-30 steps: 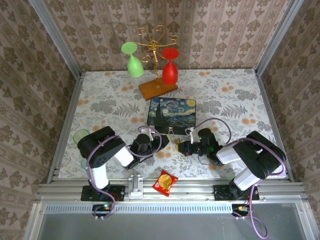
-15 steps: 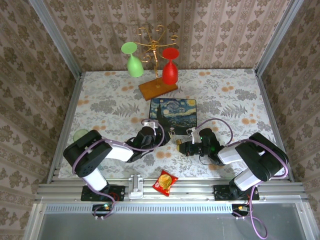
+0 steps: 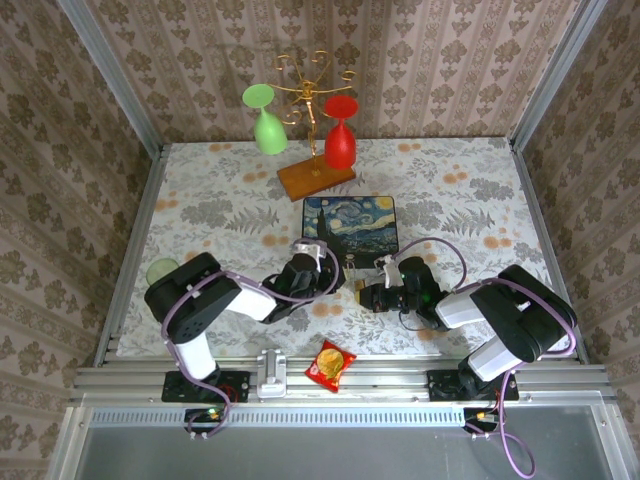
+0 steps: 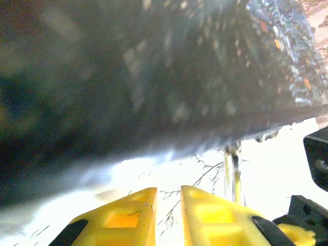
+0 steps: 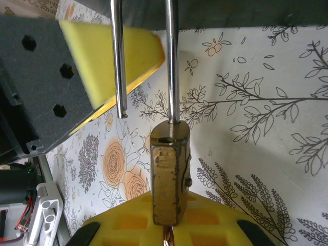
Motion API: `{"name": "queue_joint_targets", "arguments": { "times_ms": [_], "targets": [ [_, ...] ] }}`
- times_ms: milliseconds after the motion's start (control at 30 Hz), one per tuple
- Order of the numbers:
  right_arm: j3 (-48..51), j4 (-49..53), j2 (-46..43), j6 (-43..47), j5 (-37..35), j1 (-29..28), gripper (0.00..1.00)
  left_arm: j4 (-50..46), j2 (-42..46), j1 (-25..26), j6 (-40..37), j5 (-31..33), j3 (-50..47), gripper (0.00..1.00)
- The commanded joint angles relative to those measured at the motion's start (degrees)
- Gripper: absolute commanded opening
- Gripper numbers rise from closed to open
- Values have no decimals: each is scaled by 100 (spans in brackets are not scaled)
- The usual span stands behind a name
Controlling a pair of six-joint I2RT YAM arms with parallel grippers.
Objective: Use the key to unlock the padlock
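Next, my left gripper opens, moves over and closes around the shackle point(image 4: 232, 175), because the silver shackle stands beside its narrow, empty finger gap.
The brass padlock point(image 5: 169, 174) hangs by its silver shackle point(image 5: 171, 61) from the front of the starry-night box point(image 3: 349, 222). One shackle leg sits in the body; the other ends free point(image 5: 122, 114), beside the body's empty hole. My right gripper point(image 5: 169, 205) is just under the padlock, shut on the key point(image 5: 168, 239), a thin coppery sliver entering the lock's underside. In the top view the padlock point(image 3: 354, 285) lies between both grippers. My left gripper point(image 4: 168, 192) is under the box's edge, narrowly open with nothing between its fingers. The shackle point(image 4: 233, 174) stands just right of them.
A gold rack on a wooden base point(image 3: 316, 180) holds a green glass point(image 3: 266, 125) and a red glass point(image 3: 340, 140) at the back. A red-and-yellow snack packet point(image 3: 329, 362) lies at the near edge. A pale green object point(image 3: 160, 271) sits left of the left arm.
My left gripper has moved right, up to the padlock and the box's front, and its jaws have narrowed. The box has shifted slightly right. My right gripper has stayed in place on the key.
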State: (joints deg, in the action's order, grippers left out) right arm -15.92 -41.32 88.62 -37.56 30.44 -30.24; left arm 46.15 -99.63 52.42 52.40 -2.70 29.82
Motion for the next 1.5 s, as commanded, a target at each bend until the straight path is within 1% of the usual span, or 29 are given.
{"name": "queue_joint_targets", "arguments": {
  "times_ms": [0,33,67,100,133,200,267,400,567,633,767,867,967,1067,1133,1200,1267,1333,1400,1467],
  "targets": [
    [29,278,-1,-36,5,27,11,37,603,177,29,542,-239,20],
    [21,263,6,-53,14,27,11,-26,744,226,-45,620,-249,23],
    [4,252,30,-67,31,27,11,-37,856,291,-73,749,-287,32],
    [-15,256,41,-67,42,27,11,94,901,340,-145,818,-325,38],
    [-27,263,41,-67,45,27,11,161,889,357,-203,784,-314,40],
    [-51,295,28,-67,38,27,11,406,604,348,-286,441,-170,44],
    [-51,339,-13,-61,36,27,11,867,191,349,-194,171,-111,44],
    [-16,477,-189,-15,-6,27,11,1300,-421,326,141,199,-113,38],
    [10,760,-402,120,-12,27,11,1755,-734,227,217,97,-168,24],
    [2,820,-417,148,14,27,11,2015,-822,169,216,12,-192,23],
    [17,769,-372,111,12,35,12,2612,-1023,85,244,-199,-217,26],
    [28,604,-243,46,93,62,12,2739,-1183,53,300,-367,-114,25],
    [35,467,-111,0,107,79,13,2701,-1225,58,306,-451,-12,14],
    [65,371,-48,-46,79,93,14,2560,-1198,54,384,-353,-67,7],
    [53,426,-44,-43,55,97,16,2576,-1220,40,430,-276,-152,4],
    [32,503,-63,-24,51,107,21,2669,-1272,22,491,-303,-200,2],
    [11,704,-143,18,-19,139,34,2693,-1291,24,534,-310,-223,0],
    [-7,1074,-333,86,-238,166,40,2670,-1261,39,511,-303,-221,0],
    [-48,1558,-575,193,-569,202,43,2647,-1230,34,508,-275,-223,0],
    [-125,2117,-841,300,-939,214,44,2627,-1224,27,501,-281,-212,0]
  ]
}}
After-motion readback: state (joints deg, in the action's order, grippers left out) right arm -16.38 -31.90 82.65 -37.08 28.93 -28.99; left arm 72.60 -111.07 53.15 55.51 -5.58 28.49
